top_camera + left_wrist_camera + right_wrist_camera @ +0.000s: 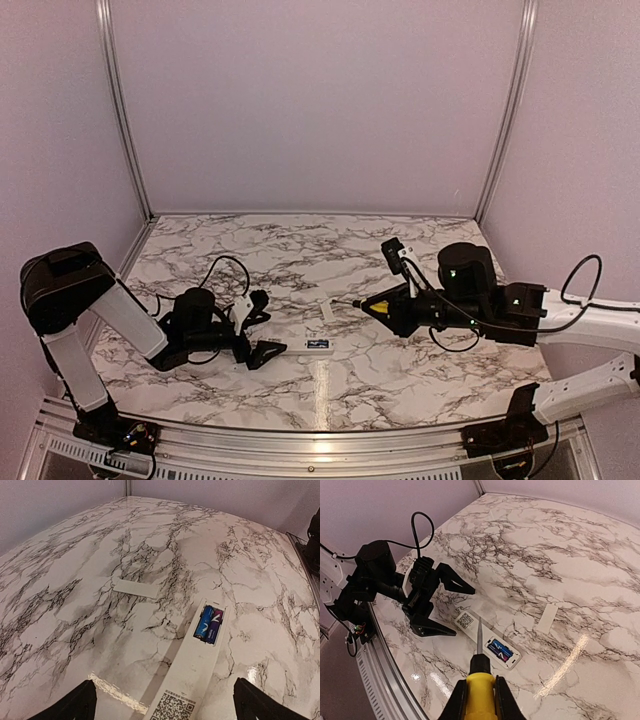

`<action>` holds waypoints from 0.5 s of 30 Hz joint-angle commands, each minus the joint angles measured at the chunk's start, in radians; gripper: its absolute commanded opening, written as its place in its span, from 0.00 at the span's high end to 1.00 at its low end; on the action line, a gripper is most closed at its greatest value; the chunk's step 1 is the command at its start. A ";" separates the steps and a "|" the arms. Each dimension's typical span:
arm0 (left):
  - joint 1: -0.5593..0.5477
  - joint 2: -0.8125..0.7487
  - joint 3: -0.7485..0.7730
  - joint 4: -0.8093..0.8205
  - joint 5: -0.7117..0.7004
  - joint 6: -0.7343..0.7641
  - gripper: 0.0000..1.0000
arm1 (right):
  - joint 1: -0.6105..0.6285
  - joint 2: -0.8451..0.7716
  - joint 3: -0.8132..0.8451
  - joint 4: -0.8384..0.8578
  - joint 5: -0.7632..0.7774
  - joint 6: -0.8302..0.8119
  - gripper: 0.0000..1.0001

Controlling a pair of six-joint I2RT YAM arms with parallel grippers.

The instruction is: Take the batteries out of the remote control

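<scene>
The remote slants in my left fingers at its QR label; I should align and grip its middle [192, 664], nearer the batteries.
The white remote control [308, 346] lies face down on the marble table, with its battery bay open. Two batteries [209, 624], one blue and one blue-purple, sit side by side in the bay; they also show in the right wrist view [500, 651]. My left gripper [262, 328] is open, one finger on each side of the remote's QR-label end [172, 707], not touching it. My right gripper [480, 702] is shut on a yellow-handled screwdriver [481, 680]. Its metal tip [478, 630] points at the remote beside the bay.
The small flat white cover piece [327, 311] lies loose on the table just beyond the remote; it also shows in the left wrist view [136, 588] and the right wrist view [547, 618]. Pale walls and metal posts enclose the table. A metal rail runs along the near edge.
</scene>
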 commanded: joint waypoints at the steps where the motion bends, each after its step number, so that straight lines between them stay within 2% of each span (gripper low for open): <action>1: 0.014 0.059 0.065 -0.042 0.086 0.074 0.01 | -0.007 -0.025 0.020 -0.043 0.000 0.002 1.00; 8: 0.025 0.129 0.141 -0.116 0.156 0.116 0.04 | -0.008 -0.036 0.006 -0.031 -0.015 -0.001 1.00; 15: 0.023 0.192 0.170 -0.133 0.232 0.128 0.14 | -0.007 -0.069 -0.020 -0.018 -0.010 0.000 1.00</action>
